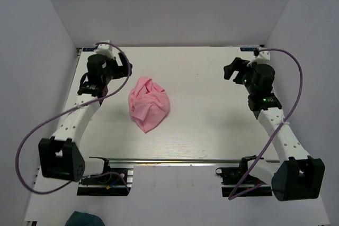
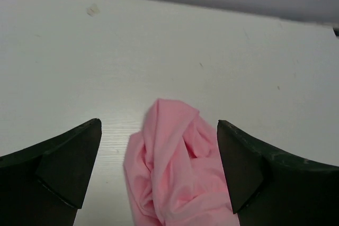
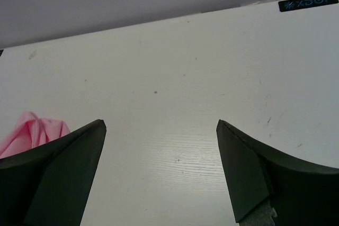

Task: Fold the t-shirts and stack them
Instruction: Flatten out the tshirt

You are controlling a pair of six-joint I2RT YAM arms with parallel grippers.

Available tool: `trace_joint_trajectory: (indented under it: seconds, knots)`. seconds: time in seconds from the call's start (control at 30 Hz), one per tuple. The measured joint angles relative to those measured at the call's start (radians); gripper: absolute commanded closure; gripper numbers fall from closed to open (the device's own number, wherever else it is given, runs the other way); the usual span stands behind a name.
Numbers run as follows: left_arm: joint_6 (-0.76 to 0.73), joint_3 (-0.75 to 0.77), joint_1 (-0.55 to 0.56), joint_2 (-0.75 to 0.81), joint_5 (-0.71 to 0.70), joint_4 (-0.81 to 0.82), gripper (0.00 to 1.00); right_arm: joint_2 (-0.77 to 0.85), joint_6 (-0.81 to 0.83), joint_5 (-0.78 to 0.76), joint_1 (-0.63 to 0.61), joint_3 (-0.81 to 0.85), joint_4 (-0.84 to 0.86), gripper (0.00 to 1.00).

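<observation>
Next, I take the far end (image 1: 144, 80) of the light pink t-shirt, which is crumpled in a heap, with my left gripper and its side with my right gripper to spread it out before folding.
A light pink t-shirt (image 1: 148, 103) lies crumpled in a heap on the white table, left of centre. It also shows in the left wrist view (image 2: 175, 168), between and beyond the open fingers, and at the left edge of the right wrist view (image 3: 32, 130). My left gripper (image 1: 126, 70) is open and empty, just to the far left of the heap and apart from it. My right gripper (image 1: 233, 70) is open and empty over bare table at the far right, well away from the shirt.
The white table (image 1: 201, 125) is walled on the left, right and far sides. A small dark teal cloth (image 1: 85, 218) lies off the table at the bottom left, in front of the arm bases. Purple cables loop beside both arms.
</observation>
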State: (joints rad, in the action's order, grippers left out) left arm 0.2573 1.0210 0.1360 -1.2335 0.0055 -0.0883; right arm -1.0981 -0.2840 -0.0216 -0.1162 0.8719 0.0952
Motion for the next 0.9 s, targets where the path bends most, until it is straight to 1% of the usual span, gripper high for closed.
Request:
trace_joint_trajectory:
  seconds: [0.07, 0.1, 0.13, 0.2, 0.27, 0.4, 0.47, 0.53, 0.57, 0.63, 0.67, 0.77, 0.9]
  knots:
    - [-0.01, 0.043, 0.007, -0.098, 0.098, -0.025, 0.02, -0.009, -0.001, 0.026, 0.0, 0.001, -0.018, 0.09]
    - [-0.014, 0.068, 0.01, -0.155, 0.157, -0.039, 0.06, -0.017, 0.0, 0.038, 0.0, 0.001, -0.028, 0.09]
    - [-0.017, 0.09, 0.014, -0.208, 0.202, -0.05, 0.08, -0.027, 0.0, 0.052, 0.0, 0.002, -0.039, 0.09]
    - [-0.025, 0.139, 0.03, -0.322, 0.267, -0.066, 0.1, -0.061, 0.011, 0.099, 0.0, 0.005, -0.069, 0.09]
    - [-0.034, 0.178, 0.05, -0.414, 0.293, -0.101, 0.14, -0.11, 0.031, 0.164, -0.001, 0.019, -0.119, 0.09]
    - [-0.062, 0.285, 0.108, -0.565, 0.264, -0.192, 0.17, -0.246, 0.087, 0.302, -0.031, 0.074, -0.203, 0.09]
    - [-0.072, 0.317, 0.131, -0.604, 0.222, -0.219, 0.27, -0.303, 0.103, 0.349, -0.066, 0.083, -0.221, 0.09]
    - [-0.076, 0.339, 0.152, -0.626, 0.183, -0.247, 0.39, -0.338, 0.111, 0.39, -0.109, 0.083, -0.238, 0.09]
    - [-0.078, 0.355, 0.162, -0.639, 0.163, -0.261, 0.6, -0.348, 0.113, 0.405, -0.13, 0.083, -0.24, 0.09]
    - [-0.079, 0.391, 0.174, -0.665, 0.127, -0.284, 0.8, -0.366, 0.117, 0.43, -0.182, 0.084, -0.241, 0.09]
    - [-0.079, 0.409, 0.177, -0.678, 0.112, -0.294, 1.0, -0.378, 0.121, 0.437, -0.209, 0.09, -0.247, 0.09]
    - [-0.072, 0.434, 0.183, -0.699, 0.069, -0.309, 1.0, -0.429, 0.132, 0.445, -0.283, 0.127, -0.259, 0.09]
    - [-0.067, 0.43, 0.186, -0.698, 0.027, -0.303, 1.0, -0.512, 0.142, 0.444, -0.37, 0.188, -0.274, 0.09]
